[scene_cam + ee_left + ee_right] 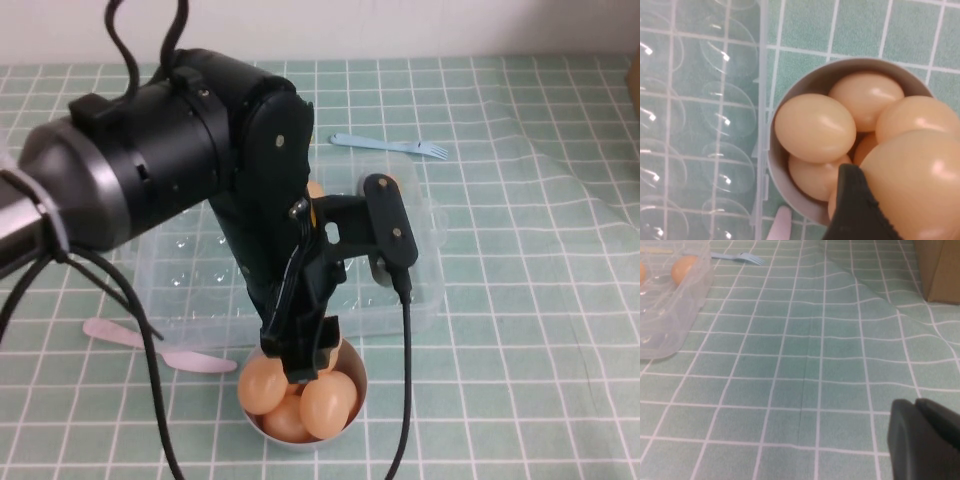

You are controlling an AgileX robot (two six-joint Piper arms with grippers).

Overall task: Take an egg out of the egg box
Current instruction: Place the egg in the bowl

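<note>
My left gripper needs to let go of the egg on top of the other eggs in the middle of the grey bowl point(303, 378) point(871, 156).
My left gripper point(305, 358) hangs just over the small grey bowl point(352, 425) at the table's front and is shut on an orange-tan egg point(915, 185). One black finger point(852, 205) presses its side. Several like eggs point(815, 127) lie in the bowl point(790, 95) below it. The clear egg box point(190, 270) stands right behind the bowl; its near cells point(700, 125) are bare. An egg point(684, 267) still sits in its far end point(665, 315). My right gripper point(925, 440) is shut and empty, low over the cloth to the right of the box.
A blue plastic fork point(390, 146) lies behind the box. A pink knife point(150, 345) lies left of the bowl. A cardboard box point(940, 270) stands at the far right. The green checked cloth has a raised fold point(865, 285).
</note>
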